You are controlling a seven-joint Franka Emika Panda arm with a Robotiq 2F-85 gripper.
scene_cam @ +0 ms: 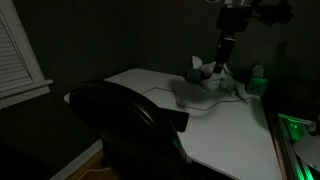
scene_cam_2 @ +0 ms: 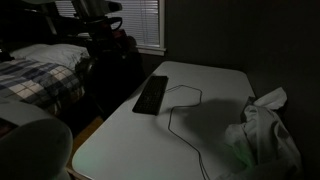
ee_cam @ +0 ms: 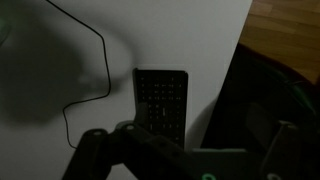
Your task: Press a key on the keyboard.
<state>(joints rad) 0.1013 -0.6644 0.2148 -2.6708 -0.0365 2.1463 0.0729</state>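
Next, my gripper shuts its empty fingers on the way down to the keyboard's end [scene_cam: 178,117] [ee_cam: 170,93] that shows past the black chair, since closed fingers can press a key.
The keyboard [scene_cam_2: 152,95] is a flat black slab lying near one edge of the white table [scene_cam_2: 215,85], with a thin black cable running from it across the top. In the wrist view the keyboard [ee_cam: 160,100] lies below and ahead of my gripper [ee_cam: 187,155]. The gripper's two fingers stand wide apart with nothing between them. In an exterior view the gripper [scene_cam: 224,60] hangs high above the table's far side, and only the keyboard's end [scene_cam: 179,119] shows from behind the chair.
A big rounded black chair back [scene_cam: 120,125] stands against the table by the keyboard. A crumpled grey-white cloth [scene_cam_2: 265,130] lies on the table, also in an exterior view [scene_cam: 203,85]. A bed with a plaid blanket [scene_cam_2: 40,75] is beside the table. The room is dark.
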